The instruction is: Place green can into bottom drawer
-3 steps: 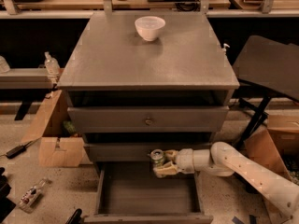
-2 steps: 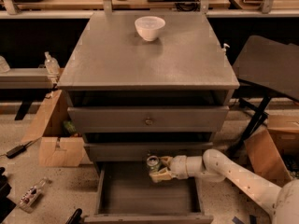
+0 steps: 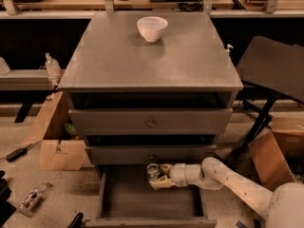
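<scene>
The robot's gripper will set the green can down near the middle of the bare grey drawer's bottom (image 3: pixel 139 193).
The green can (image 3: pixel 152 171) shows its silver top, upright, over the back of the open bottom drawer (image 3: pixel 142 201). My gripper (image 3: pixel 156 176) reaches in from the right, just under the middle drawer's front, and its two tan fingers (image 3: pixel 161 183) are closed around the can. I cannot tell whether the can's base touches the drawer floor. The rest of the drawer floor is bare grey.
A white bowl (image 3: pixel 152 28) stands at the back of the cabinet top (image 3: pixel 152 65). The two upper drawers (image 3: pixel 150 122) are closed. Cardboard boxes (image 3: pixel 59 148) sit on the floor to the left, another box (image 3: pixel 280 151) and a dark chair (image 3: pixel 278 65) to the right.
My gripper has moved left with the can, from right of the drawer's middle toward its centre, and down toward the drawer's floor.
</scene>
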Controlling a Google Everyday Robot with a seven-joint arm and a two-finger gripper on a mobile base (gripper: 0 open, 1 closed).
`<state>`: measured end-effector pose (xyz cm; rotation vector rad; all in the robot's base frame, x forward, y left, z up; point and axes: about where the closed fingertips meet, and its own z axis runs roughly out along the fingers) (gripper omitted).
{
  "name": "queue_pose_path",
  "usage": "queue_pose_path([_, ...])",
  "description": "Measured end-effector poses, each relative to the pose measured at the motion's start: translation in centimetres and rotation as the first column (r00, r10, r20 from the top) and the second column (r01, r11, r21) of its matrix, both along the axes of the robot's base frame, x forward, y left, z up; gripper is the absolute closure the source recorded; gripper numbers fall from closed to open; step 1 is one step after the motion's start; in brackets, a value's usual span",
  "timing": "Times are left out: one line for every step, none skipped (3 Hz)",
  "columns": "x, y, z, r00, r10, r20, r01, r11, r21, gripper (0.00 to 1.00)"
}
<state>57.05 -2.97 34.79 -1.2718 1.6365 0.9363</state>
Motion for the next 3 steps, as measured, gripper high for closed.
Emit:
queue_pose_path([-0.4,1.6,-2.1,0.9989,0.045,0.010,-0.046,0.998,0.035,1.00])
queue_pose_path([-0.8,4.6,-5.7,0.9939,0.107,0.026,-0.109,0.990,0.090,1.00])
queue_pose_path([-0.6,6.8,-8.6,0.9865,0.158,0.042,-0.162,0.982,0.100,1.00])
